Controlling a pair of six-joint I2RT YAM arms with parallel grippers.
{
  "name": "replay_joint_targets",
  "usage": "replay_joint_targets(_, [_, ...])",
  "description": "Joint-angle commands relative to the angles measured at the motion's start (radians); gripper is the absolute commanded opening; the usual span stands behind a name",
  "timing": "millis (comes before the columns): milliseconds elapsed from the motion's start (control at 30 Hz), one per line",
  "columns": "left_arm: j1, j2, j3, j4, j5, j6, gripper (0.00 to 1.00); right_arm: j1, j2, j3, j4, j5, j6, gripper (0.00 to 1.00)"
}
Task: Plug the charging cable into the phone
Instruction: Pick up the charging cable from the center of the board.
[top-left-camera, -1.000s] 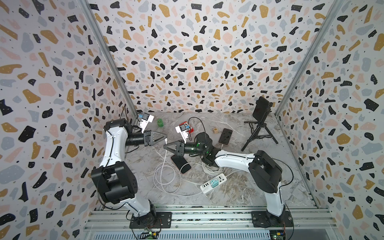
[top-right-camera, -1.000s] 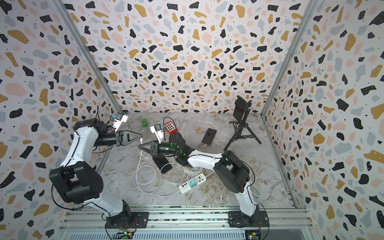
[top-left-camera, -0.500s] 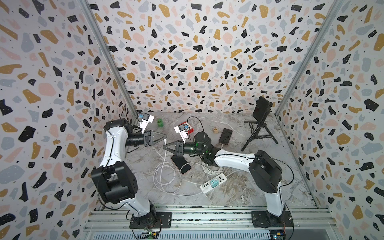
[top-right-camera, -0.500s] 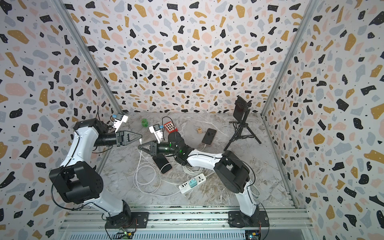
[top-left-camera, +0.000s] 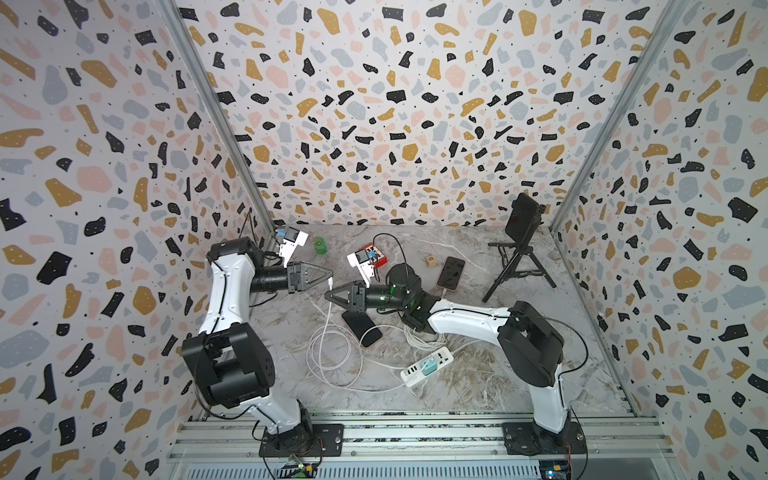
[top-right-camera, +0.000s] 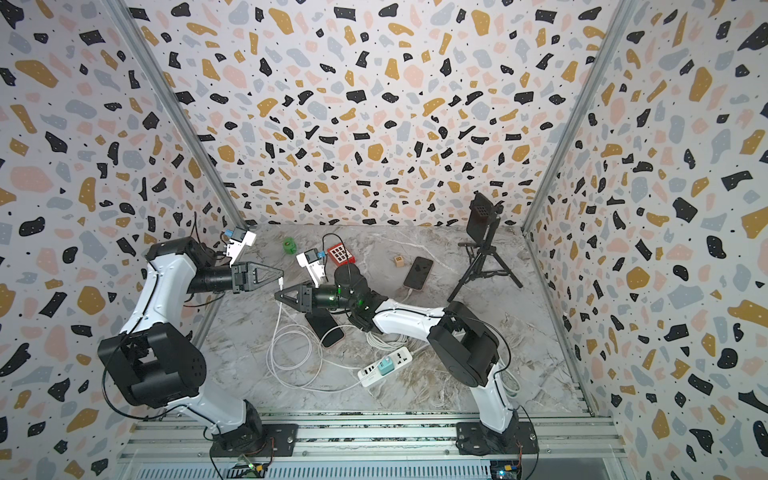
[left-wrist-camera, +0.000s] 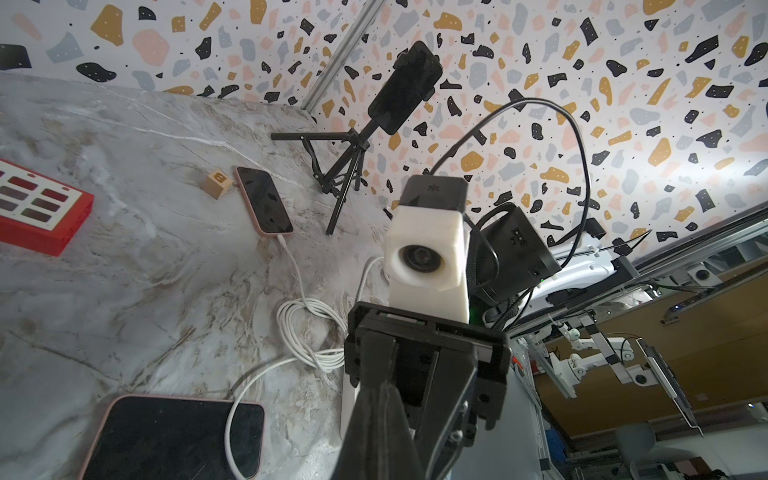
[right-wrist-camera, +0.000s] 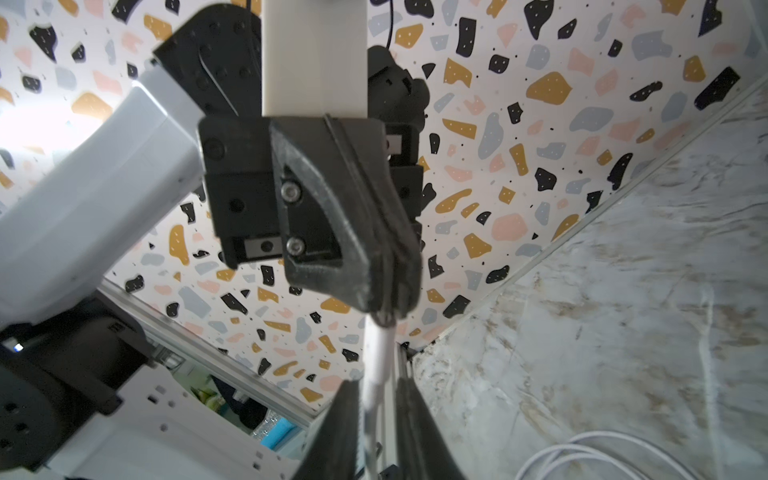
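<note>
My right gripper will take the plug's white body (right-wrist-camera: 377, 360) below my left gripper's fingers, since they cover the plug's tip, and leave the plug's tip free for the phone.
A white charging cable (top-left-camera: 328, 353) lies in loops on the marble table, and one end rises to my left gripper (top-left-camera: 331, 275), which is shut on the plug end (right-wrist-camera: 380, 353). Just below it, my right gripper (top-left-camera: 327, 297) is open, its fingers (right-wrist-camera: 345, 428) standing either side of the cable with small gaps. The phone (top-left-camera: 361, 328), with a black screen and a pink case, lies flat right under the right gripper, also seen in a top view (top-right-camera: 325, 330) and the left wrist view (left-wrist-camera: 178, 436). My left gripper (left-wrist-camera: 384, 399) shows there as a shut wedge.
A second phone (top-left-camera: 451, 272) lies further back with a cable plugged in. A third phone sits on a black tripod (top-left-camera: 517, 266) at the back right. A white power strip (top-left-camera: 428, 361), red box (top-left-camera: 376, 257), green object (top-left-camera: 320, 245) and wooden block (top-left-camera: 430, 262) lie around.
My left gripper has shut on the cable's plug end. My right gripper, shut a second ago, has opened slightly around the cable. Both arms have stayed nearly in place.
</note>
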Motion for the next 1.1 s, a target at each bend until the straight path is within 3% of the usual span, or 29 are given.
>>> replay_joint_targets(0, [0.0, -0.01, 0.0, -0.188, 0.016, 0.0, 0.0, -0.007, -0.051, -0.007, 0.078, 0.017, 0.01, 0.3])
replay_joint_targets(233, [-0.001, -0.011, -0.005, -0.188, 0.038, -0.006, 0.0, -0.01, -0.034, -0.012, 0.159, 0.018, 0.064, 0.29])
replay_joint_targets(600, [-0.001, -0.015, -0.007, -0.188, 0.045, -0.008, 0.0, -0.009, -0.012, -0.013, 0.22, 0.032, 0.113, 0.0])
replay_joint_targets(733, [-0.001, -0.013, -0.01, -0.188, 0.045, -0.002, 0.0, -0.009, -0.01, -0.018, 0.221, 0.038, 0.114, 0.0])
replay_joint_targets(767, [-0.001, -0.011, -0.009, -0.189, 0.045, -0.002, 0.03, -0.009, -0.011, -0.017, 0.217, 0.038, 0.113, 0.0])
replay_joint_targets(833, [0.0, -0.007, -0.001, -0.186, 0.041, -0.007, 0.37, -0.01, -0.014, -0.013, 0.182, 0.039, 0.1, 0.0])
replay_joint_targets(867, [0.0, -0.005, 0.004, -0.187, 0.036, -0.011, 0.47, -0.009, -0.019, -0.01, 0.143, 0.036, 0.084, 0.0])
replay_joint_targets(967, [0.0, 0.008, 0.033, -0.188, 0.011, -0.029, 0.62, -0.009, -0.054, 0.001, -0.033, 0.049, -0.022, 0.0])
replay_joint_targets(1033, [0.001, 0.022, 0.053, -0.187, 0.001, -0.053, 0.76, -0.01, -0.096, 0.004, -0.21, 0.087, -0.115, 0.0])
replay_joint_targets(1067, [0.0, 0.03, 0.063, -0.188, -0.004, -0.063, 0.78, -0.011, -0.115, 0.007, -0.289, 0.112, -0.161, 0.0])
